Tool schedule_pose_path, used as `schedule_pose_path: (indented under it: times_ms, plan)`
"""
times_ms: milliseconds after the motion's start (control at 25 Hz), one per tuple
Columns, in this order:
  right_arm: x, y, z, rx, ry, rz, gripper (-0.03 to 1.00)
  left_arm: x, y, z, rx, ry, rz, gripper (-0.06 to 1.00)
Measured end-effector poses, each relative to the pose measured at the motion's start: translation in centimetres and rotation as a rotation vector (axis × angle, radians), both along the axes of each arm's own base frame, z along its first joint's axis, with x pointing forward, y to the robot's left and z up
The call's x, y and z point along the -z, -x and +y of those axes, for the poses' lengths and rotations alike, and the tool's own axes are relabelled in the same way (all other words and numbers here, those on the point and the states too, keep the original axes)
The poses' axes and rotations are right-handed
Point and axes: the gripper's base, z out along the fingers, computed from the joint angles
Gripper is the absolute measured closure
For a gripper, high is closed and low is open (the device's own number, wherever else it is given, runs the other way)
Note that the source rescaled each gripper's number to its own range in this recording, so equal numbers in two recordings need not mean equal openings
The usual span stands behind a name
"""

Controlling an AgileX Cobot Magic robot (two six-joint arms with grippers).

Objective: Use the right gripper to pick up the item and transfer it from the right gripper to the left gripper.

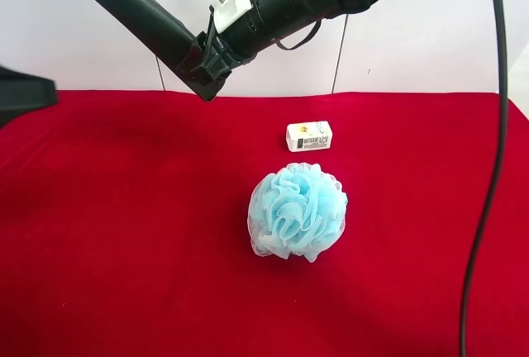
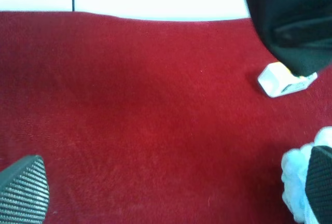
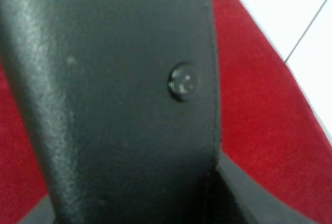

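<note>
My left gripper will next move to the black item's loose upper end and close there, because my right gripper is holding the lower end of the item.
My right gripper [image 1: 205, 64], on the arm reaching in from the exterior high view's right, is shut on one end of a long black leathery item [image 1: 140, 14] and holds it high above the back of the red cloth. The item fills the right wrist view [image 3: 119, 105], showing a round stud [image 3: 182, 82]. Its end also shows in the left wrist view [image 2: 290, 22]. My left gripper [image 2: 171, 187] is open and empty, its ribbed fingertips [image 2: 23, 190] wide apart. It sits at the exterior high view's left edge [image 1: 25, 97], apart from the item.
A light blue mesh bath pouf [image 1: 297, 212] lies mid-table on the red cloth [image 1: 124, 233]. A small white box [image 1: 309, 136] lies just behind it. Both show in the left wrist view: the box [image 2: 282, 79] and the pouf [image 2: 298, 182]. A black cable [image 1: 488, 167] hangs at the right.
</note>
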Motion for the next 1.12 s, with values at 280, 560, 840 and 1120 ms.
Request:
schedule_pose_path:
  times_ms: [280, 560, 840, 1120]
  plan:
    - [-0.1, -0.2, 0.0, 0.028, -0.012, -0.005, 0.92, 0.3, -4.9, -0.2, -0.054, 0.057, 0.031, -0.06]
    - [-0.3, -0.4, 0.0, 0.069, -0.044, 0.005, 0.93, -1.8, -8.4, -3.3, 0.052, 0.078, -0.006, -0.06]
    - [-0.3, -0.4, 0.0, 0.096, -0.066, 0.042, 0.93, -2.8, -9.3, -6.4, 0.073, 0.085, -0.088, -0.06]
    - [-0.3, -0.3, 0.2, 0.111, -0.085, 0.071, 0.93, -3.3, -10.0, -7.7, 0.02, 0.071, -0.175, -0.06]
